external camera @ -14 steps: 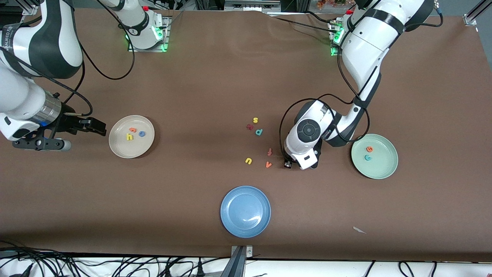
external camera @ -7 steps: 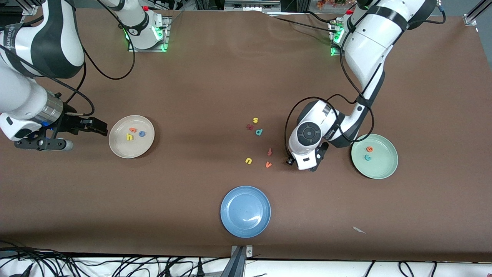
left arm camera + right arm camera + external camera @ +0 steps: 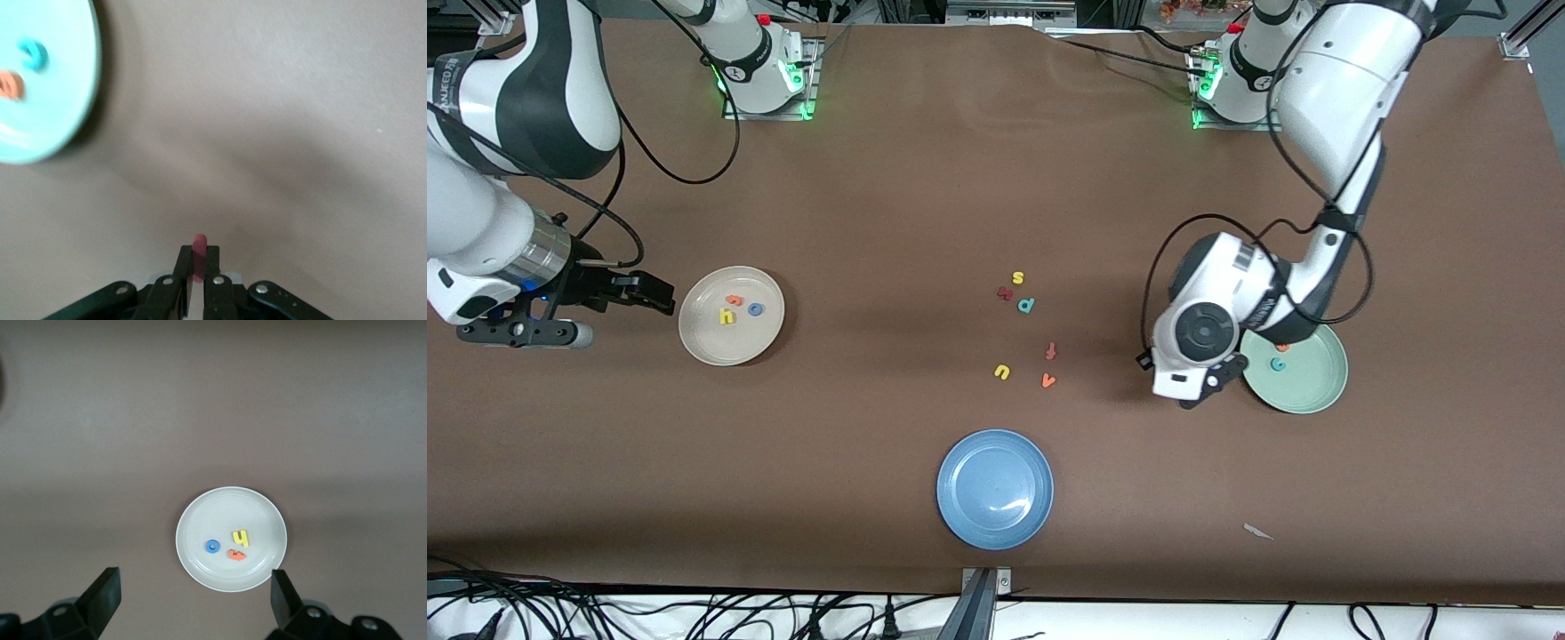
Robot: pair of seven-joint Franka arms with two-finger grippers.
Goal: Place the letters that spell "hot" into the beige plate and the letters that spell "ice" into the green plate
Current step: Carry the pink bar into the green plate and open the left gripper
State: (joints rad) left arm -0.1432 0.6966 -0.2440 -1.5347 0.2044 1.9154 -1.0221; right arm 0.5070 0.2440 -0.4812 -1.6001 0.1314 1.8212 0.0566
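The robot's left gripper will release the dark red i on the green plate (image 3: 1308, 354), beside the orange e. The dark red i now hangs over bare table.
The dark red i (image 3: 199, 248) stands upright between the fingers of my left gripper (image 3: 199, 257), which is shut on it. It hangs over bare table just beside the green plate (image 3: 1307, 396). In the front view the left arm's wrist (image 3: 1199, 333) hides those fingers. The green plate (image 3: 60, 100) holds the teal c (image 3: 32, 53) and the orange e (image 3: 10, 85). The beige plate (image 3: 711, 347) holds the yellow h (image 3: 727, 316), the blue o (image 3: 755, 309) and the orange t (image 3: 735, 300). My right gripper (image 3: 660, 296) waits open beside the beige plate (image 3: 200, 513), with nothing between its fingers.
Loose letters lie mid-table: a yellow s (image 3: 1017, 278), a dark red letter (image 3: 1005, 292), a teal p (image 3: 1026, 305), a red-orange f (image 3: 1051, 351), a yellow u (image 3: 1002, 372), an orange v (image 3: 1048, 380). A blue plate (image 3: 995, 489) sits nearest the front camera.
My left arm has carried the i away from the loose letters to the green plate's edge. The right arm has stayed where it was.
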